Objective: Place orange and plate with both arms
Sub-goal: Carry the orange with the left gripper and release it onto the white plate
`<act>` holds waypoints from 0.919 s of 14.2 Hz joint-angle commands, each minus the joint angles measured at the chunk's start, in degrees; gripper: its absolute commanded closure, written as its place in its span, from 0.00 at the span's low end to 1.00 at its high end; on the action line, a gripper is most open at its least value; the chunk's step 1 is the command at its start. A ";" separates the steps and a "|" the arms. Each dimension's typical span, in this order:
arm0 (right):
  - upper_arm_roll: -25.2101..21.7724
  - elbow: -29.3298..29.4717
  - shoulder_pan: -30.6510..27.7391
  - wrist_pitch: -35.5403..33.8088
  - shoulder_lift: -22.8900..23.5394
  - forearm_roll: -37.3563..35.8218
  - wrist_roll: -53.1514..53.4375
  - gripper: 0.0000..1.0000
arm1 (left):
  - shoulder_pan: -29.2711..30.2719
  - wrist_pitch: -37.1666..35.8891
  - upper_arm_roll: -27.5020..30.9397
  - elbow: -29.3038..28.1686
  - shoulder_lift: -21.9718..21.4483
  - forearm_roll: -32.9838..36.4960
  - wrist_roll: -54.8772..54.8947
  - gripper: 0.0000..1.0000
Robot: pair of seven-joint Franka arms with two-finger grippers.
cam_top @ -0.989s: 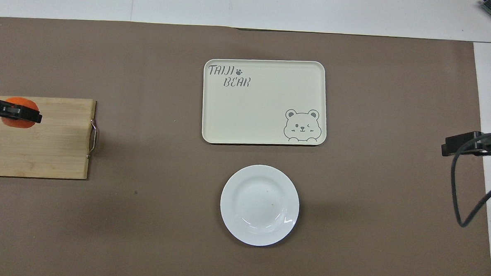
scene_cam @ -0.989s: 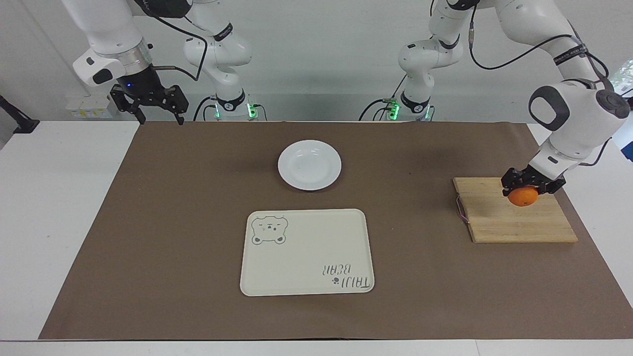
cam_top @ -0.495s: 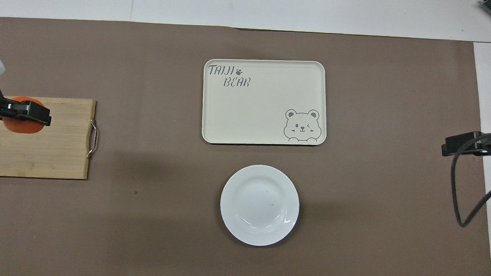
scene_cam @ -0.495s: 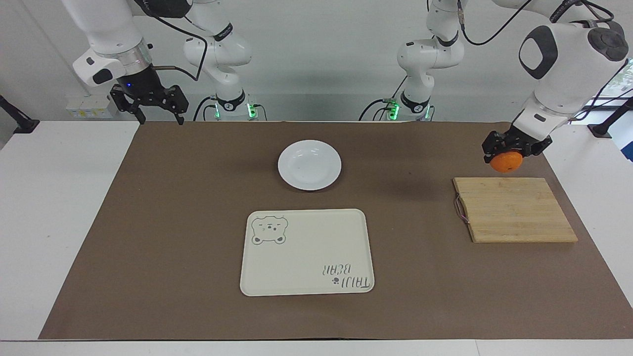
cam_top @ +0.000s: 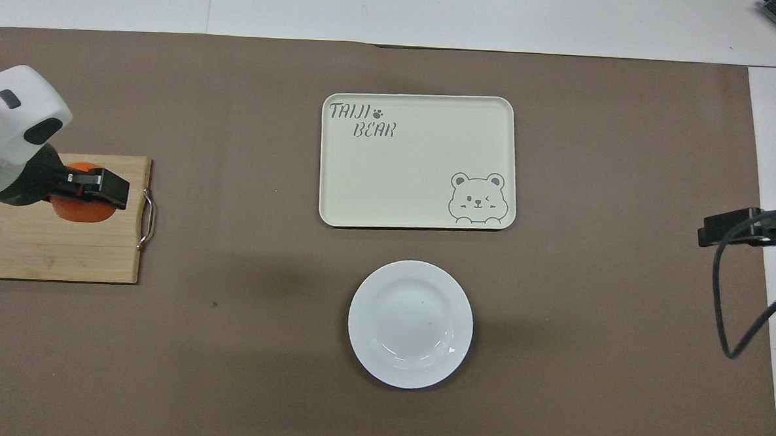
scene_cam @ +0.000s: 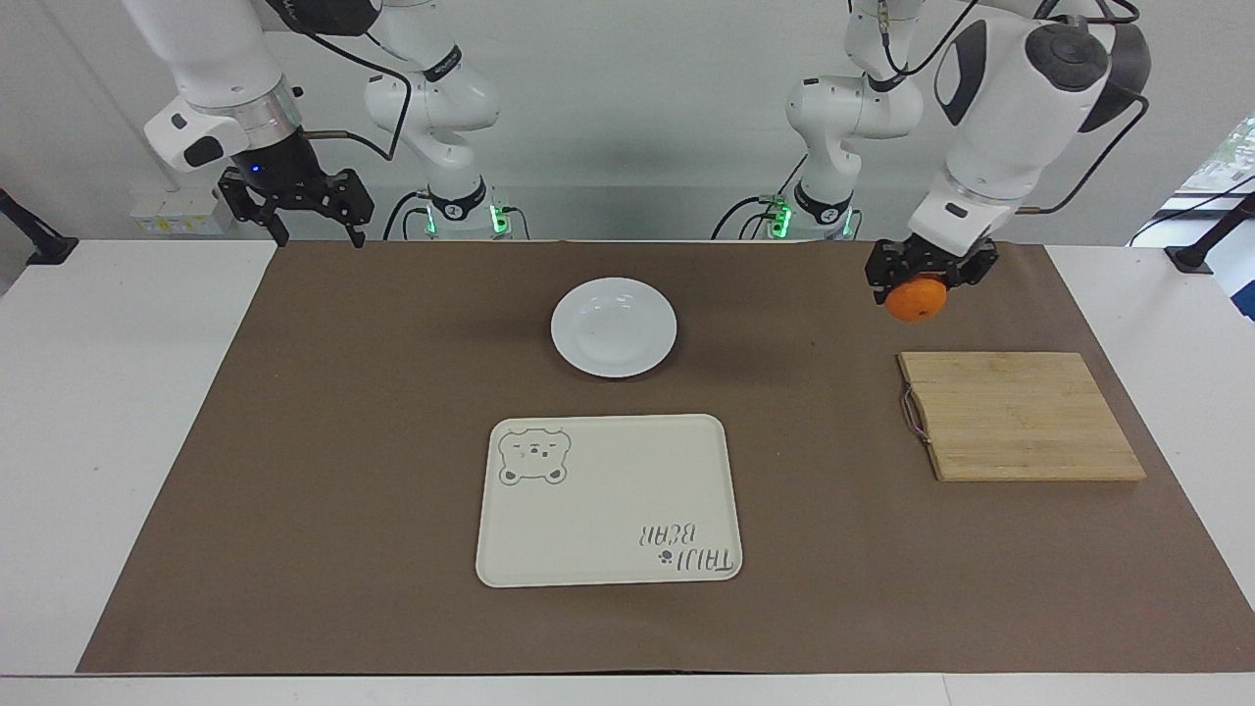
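Note:
The robot's left gripper will release the orange, now in the air over the cutting board, near the middle of the white plate [cam_top: 409, 322] on the brown mat.
My left gripper [scene_cam: 917, 284] [cam_top: 88, 195] is shut on the orange [scene_cam: 915, 301] [cam_top: 82, 212] and holds it in the air over the wooden cutting board [scene_cam: 1020, 416] [cam_top: 53, 243], near the board's handle end. The white plate [scene_cam: 614, 327] [cam_top: 410, 324] lies on the brown mat at mid-table, nearer to the robots than the cream bear tray [scene_cam: 609, 500] [cam_top: 418, 161]. My right gripper [scene_cam: 299, 211] [cam_top: 721, 234] waits open, high over the mat's edge at the right arm's end of the table.
The brown mat [scene_cam: 392, 392] covers most of the white table. A metal handle [scene_cam: 914, 415] [cam_top: 147, 219] sticks out of the board toward the tray. A black cable [cam_top: 728, 305] hangs by the right gripper.
The left gripper has lifted the orange off the cutting board and carried it up and toward mid-table. The right arm has not moved.

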 commanded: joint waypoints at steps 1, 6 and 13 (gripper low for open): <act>0.12 -1.61 -0.13 0.38 -1.36 1.19 1.12 0.00 | -6.24 2.14 0.62 -2.81 -1.54 0.95 -8.60 1.00; 0.12 -1.61 -0.22 0.38 -1.36 1.19 1.12 0.00 | -15.73 10.92 0.53 -9.56 -1.10 -1.24 -17.66 1.00; 0.03 -1.61 -0.22 0.38 -1.36 1.19 1.12 0.00 | -29.44 30.07 0.53 -19.94 2.67 -2.75 -31.45 1.00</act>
